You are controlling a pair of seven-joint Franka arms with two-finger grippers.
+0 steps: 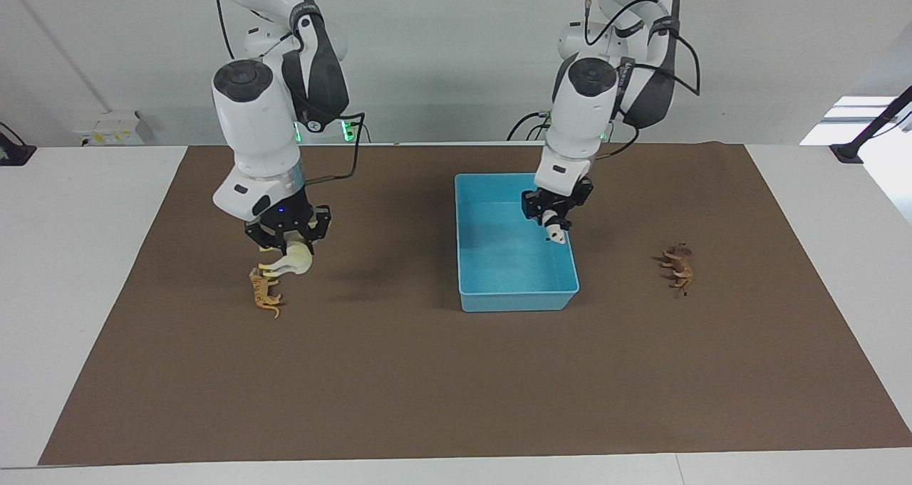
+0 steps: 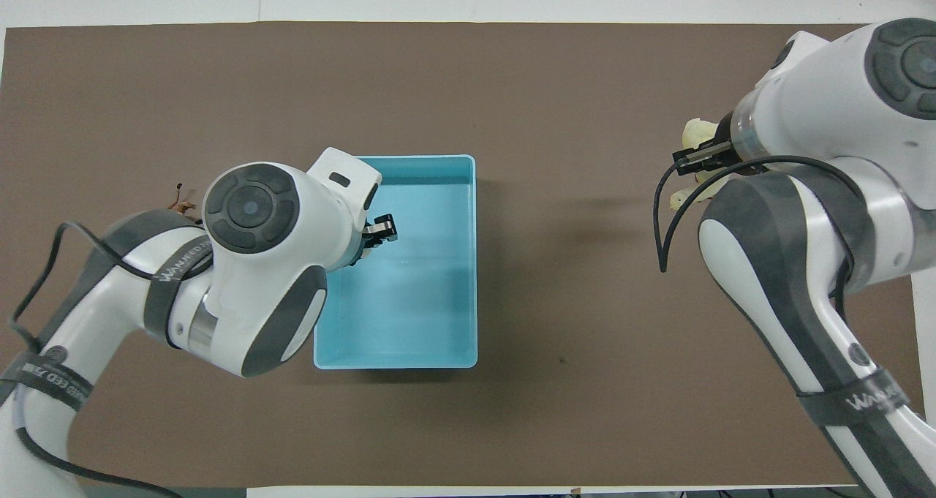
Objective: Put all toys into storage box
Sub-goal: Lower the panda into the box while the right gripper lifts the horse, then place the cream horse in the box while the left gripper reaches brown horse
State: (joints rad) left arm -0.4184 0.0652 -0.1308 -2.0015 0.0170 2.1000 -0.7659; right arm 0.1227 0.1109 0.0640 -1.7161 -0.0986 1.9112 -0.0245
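Next, my right gripper releases the cream-white horse in the half of the light-blue storage box nearer that gripper (image 2: pixel 433 277). The horse is now well above the mat.
My right gripper (image 1: pixel 288 246) is shut on the cream-white horse (image 1: pixel 293 261) and holds it well above the mat, near the orange tiger (image 1: pixel 265 294), which lies on the mat. In the overhead view the horse (image 2: pixel 697 131) shows at the right gripper (image 2: pixel 702 160), and the tiger is hidden under that arm. My left gripper (image 1: pixel 552 223) is shut on the panda (image 1: pixel 556 234) and holds it over the light-blue storage box (image 1: pixel 516 301), inside its rim toward the left arm's end. The box (image 2: pixel 395 359) holds nothing else. The brown lion (image 1: pixel 677 268) lies on the mat toward the left arm's end.
A brown mat (image 1: pixel 427 385) covers the table's middle, with bare white table (image 1: pixel 71 293) around it. In the overhead view only a bit of the lion (image 2: pixel 179 204) shows past the left arm, whose gripper (image 2: pixel 380 229) is over the box.
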